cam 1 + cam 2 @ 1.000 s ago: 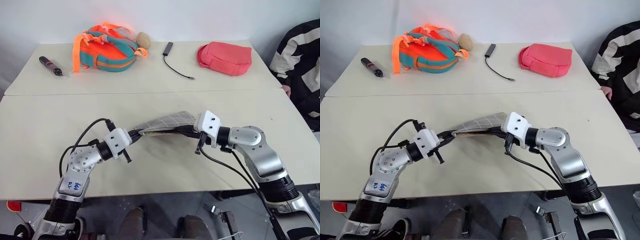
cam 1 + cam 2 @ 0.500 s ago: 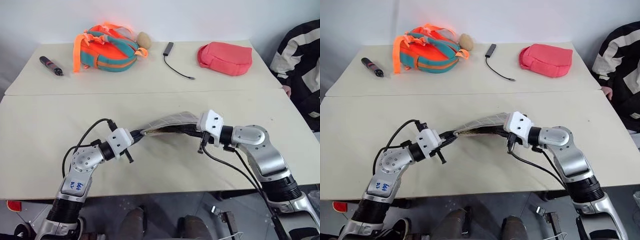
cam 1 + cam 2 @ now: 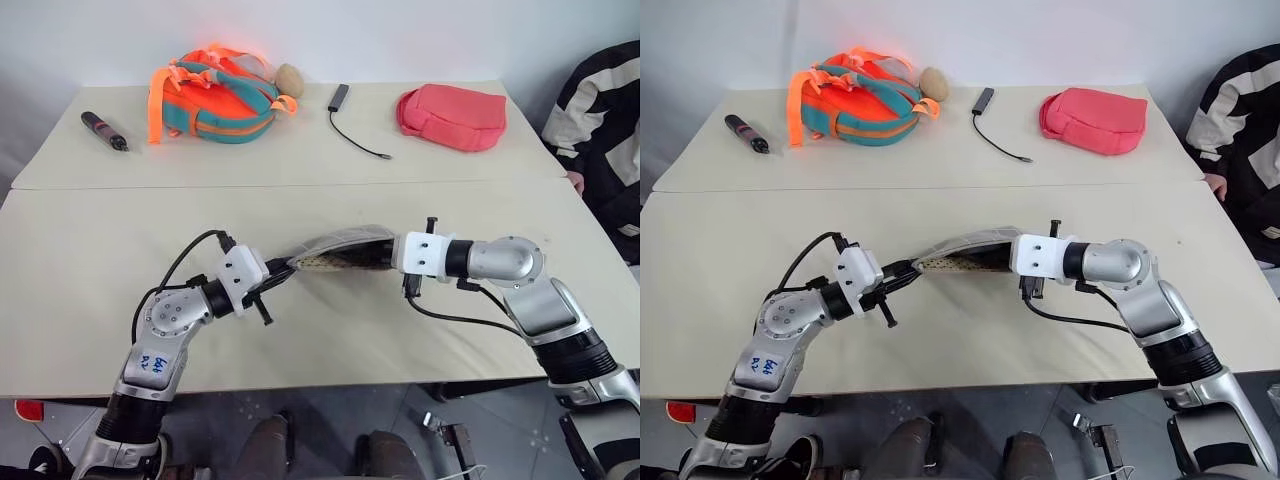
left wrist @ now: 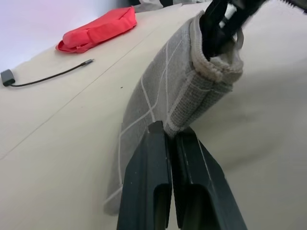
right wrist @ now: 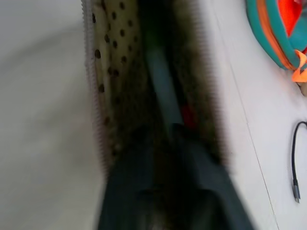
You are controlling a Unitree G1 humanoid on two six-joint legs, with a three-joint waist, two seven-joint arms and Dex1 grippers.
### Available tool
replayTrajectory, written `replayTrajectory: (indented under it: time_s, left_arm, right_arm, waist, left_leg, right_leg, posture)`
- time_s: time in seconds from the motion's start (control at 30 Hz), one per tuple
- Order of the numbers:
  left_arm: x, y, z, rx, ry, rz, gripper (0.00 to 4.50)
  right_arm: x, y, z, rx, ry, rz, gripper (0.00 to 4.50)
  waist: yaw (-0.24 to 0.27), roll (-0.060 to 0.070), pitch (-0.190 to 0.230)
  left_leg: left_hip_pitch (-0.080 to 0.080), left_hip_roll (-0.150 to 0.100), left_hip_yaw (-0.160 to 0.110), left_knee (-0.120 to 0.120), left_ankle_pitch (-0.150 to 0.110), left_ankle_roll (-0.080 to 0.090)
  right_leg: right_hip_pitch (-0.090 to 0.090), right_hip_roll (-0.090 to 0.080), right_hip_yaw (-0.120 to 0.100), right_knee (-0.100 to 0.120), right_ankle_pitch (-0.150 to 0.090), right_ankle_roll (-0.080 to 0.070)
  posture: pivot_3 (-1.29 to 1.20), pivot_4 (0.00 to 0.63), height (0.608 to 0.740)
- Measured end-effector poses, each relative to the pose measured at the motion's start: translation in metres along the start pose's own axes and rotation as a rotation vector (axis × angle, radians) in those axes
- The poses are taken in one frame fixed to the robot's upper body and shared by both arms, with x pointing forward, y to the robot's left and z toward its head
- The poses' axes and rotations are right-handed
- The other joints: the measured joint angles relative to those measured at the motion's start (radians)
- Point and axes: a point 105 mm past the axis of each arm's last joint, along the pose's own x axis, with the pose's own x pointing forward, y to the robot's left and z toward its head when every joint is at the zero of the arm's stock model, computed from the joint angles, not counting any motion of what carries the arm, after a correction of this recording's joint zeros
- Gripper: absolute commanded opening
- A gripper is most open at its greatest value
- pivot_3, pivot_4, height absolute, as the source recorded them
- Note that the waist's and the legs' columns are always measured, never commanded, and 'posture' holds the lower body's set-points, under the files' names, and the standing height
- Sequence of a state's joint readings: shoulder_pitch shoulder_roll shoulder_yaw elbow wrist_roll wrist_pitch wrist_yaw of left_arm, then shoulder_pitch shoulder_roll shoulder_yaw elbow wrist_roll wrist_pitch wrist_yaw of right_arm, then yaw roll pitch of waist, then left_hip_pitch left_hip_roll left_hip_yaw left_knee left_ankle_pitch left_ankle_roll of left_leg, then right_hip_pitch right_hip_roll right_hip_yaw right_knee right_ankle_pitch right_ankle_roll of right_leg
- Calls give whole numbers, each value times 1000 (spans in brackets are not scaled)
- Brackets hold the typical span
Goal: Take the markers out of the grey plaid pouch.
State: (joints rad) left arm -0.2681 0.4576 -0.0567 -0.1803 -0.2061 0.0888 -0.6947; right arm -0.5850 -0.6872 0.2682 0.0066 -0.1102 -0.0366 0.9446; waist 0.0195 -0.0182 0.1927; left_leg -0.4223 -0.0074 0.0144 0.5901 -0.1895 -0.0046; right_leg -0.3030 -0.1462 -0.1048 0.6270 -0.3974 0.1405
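My right gripper is meeting only the near end of the pale green marker with its fingertips, so it should open, reach deeper and take the marker farther [image 5: 162, 79] along its body.
The grey plaid pouch [image 3: 338, 243] hangs arched above the near table, stretched between my two grippers. My left gripper [image 3: 283, 276] is shut on the pouch's left end; the left wrist view shows its fingertips [image 4: 158, 132] pinching the fabric edge. My right gripper [image 3: 386, 257] reaches into the pouch's open mouth from the right, its fingers slightly apart. Inside the pouch [image 5: 112, 72], against the dotted beige lining, lies a pale green marker [image 5: 163, 91] with a red bit [image 5: 188, 116] beside it. My right gripper [image 5: 165, 134] points along that marker.
On the far table lie an orange-and-teal backpack [image 3: 212, 95], a black pen-like tool [image 3: 102, 131], a black cable with an adapter [image 3: 352, 130] and a pink pouch [image 3: 450, 115]. A person in a black-and-white sleeve [image 3: 605, 110] sits at the right edge.
My right wrist has rolled and the hand shifted a little rightward. The pouch's mouth gapes wider, showing its lining, and the right fingers have parted. The left grip is unchanged.
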Motion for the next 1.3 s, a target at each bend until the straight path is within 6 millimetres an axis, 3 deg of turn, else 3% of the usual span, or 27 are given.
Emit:
replayTrajectory:
  time_s: [0.13, 0.2, 0.3, 0.4, 0.63, 0.8, 0.9, 1.1, 1.3]
  left_arm:
    - [4, -3, 9, -46, -30, -13, 0]
    - [4, -3, 9, -44, -25, -20, 0]
    - [3, -5, 7, -74, -18, -28, 0]
    - [4, -7, 6, -157, -24, -43, 0]
    - [4, -11, 10, -410, -52, -69, 0]
    - [8, -16, 20, -581, -76, -125, 0]
    - [10, -20, 21, -652, -72, -152, 0]
    - [12, -31, 9, -633, 11, -172, 0]
    - [12, -35, 2, -611, 22, -154, 0]
  right_arm:
    - [4, 1, 3, -5, -12, -5, 3280]
    - [3, -3, 5, -20, -10, -5, 3280]
    - [2, -9, 11, -42, -18, -2, 2660]
    - [1, -12, 14, -57, -18, 7, 1677]
    - [-20, -14, 22, -104, -2, 124, 1677]
    - [-37, -19, 38, -53, -7, 228, 1677]
    - [-41, -20, 38, -29, 16, 259, 1677]
    - [-26, 7, 13, 38, 136, 371, 1677]
    - [-17, 9, 1, 1, 193, 352, 1677]
  waist:
    - [2, 0, 0]
    - [1, 0, 0]
    - [3, 0, 0]
    - [3, 0, 0]
    - [4, 0, 0]
    - [4, -1, 0]
    - [4, -1, 0]
    - [4, -1, 0]
    - [4, -1, 0]
  left_leg:
    - [0, 0, 0, 0, 0, 0]
    - [0, 0, 0, 0, 0, 0]
    - [0, 0, 0, 0, 0, 0]
    - [0, 0, 0, 0, 0, 0]
    - [0, 0, -1, 1, 0, 0]
    - [0, 1, -1, 2, 0, 0]
    - [0, 1, -2, 2, 0, 0]
    - [0, 1, 0, 2, -1, 0]
    - [0, 1, 0, 3, -1, 0]
  right_leg:
    - [0, 0, 0, 0, 0, 0]
    - [0, 0, 0, 0, 0, 0]
    - [0, 0, 0, 0, 0, 0]
    - [0, 0, 0, -1, 0, 0]
    - [1, 0, 0, -1, 0, 0]
    - [2, 1, 0, -2, 0, 0]
    - [3, 1, 0, -2, 0, 0]
    - [3, 1, 0, -3, 0, 0]
    - [3, 2, 0, -4, 0, 0]
  posture:
    - [0, 150, 740]
    - [0, 150, 740]
    - [0, 150, 740]
    - [0, 150, 740]
    - [0, 150, 740]
    - [0, 150, 740]
    - [0, 150, 740]
    - [0, 150, 740]
    - [0, 150, 740]
